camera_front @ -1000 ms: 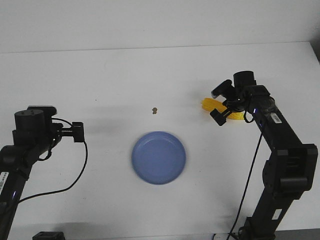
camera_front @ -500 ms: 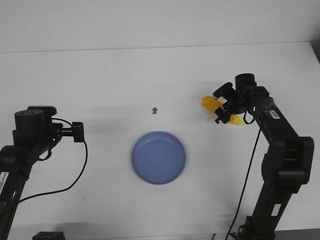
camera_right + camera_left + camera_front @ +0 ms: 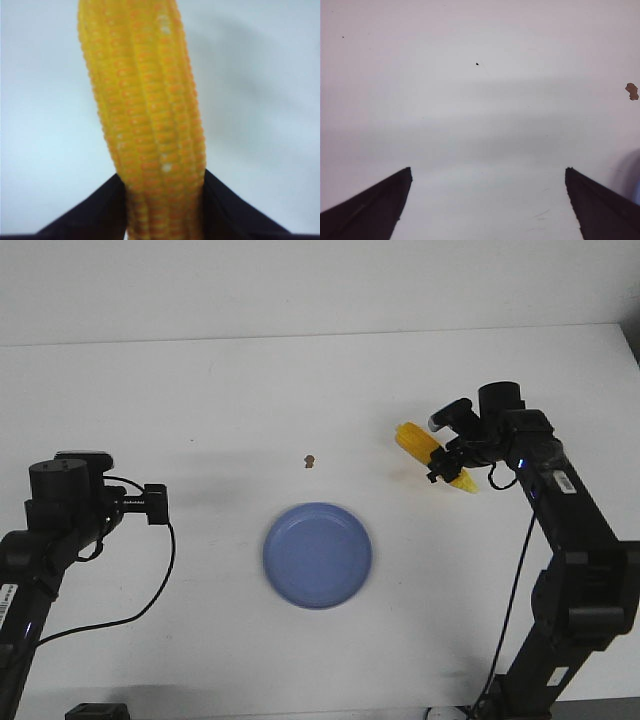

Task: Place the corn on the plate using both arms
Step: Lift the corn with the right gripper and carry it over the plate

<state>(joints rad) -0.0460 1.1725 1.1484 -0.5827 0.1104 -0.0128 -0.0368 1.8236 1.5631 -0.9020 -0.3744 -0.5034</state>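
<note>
Next, I let go of the yellow corn with my right gripper across the middle of the empty periwinkle-blue plate (image 3: 327,547).
The yellow corn (image 3: 420,439) hangs a little above the table at the right, its shadow under it, with my right gripper (image 3: 446,458) shut on it. In the right wrist view the corn (image 3: 145,100) fills the middle and both black fingers (image 3: 95,212) press its sides. The periwinkle-blue plate (image 3: 318,555) lies empty near the table's middle, well left of and nearer than the corn. My left gripper (image 3: 157,504) stays at the far left, apart from the plate. In the left wrist view its fingers (image 3: 375,205) stand wide open over bare table.
A tiny brown speck (image 3: 311,460) lies on the white table beyond the plate; the speck (image 3: 632,91) also shows in the left wrist view. A black cable (image 3: 150,600) loops from the left arm over the table. The table's far edge (image 3: 300,338) runs behind.
My right gripper has lifted the corn off the table and carried it slightly up and away. The left arm and the plate have not moved.
</note>
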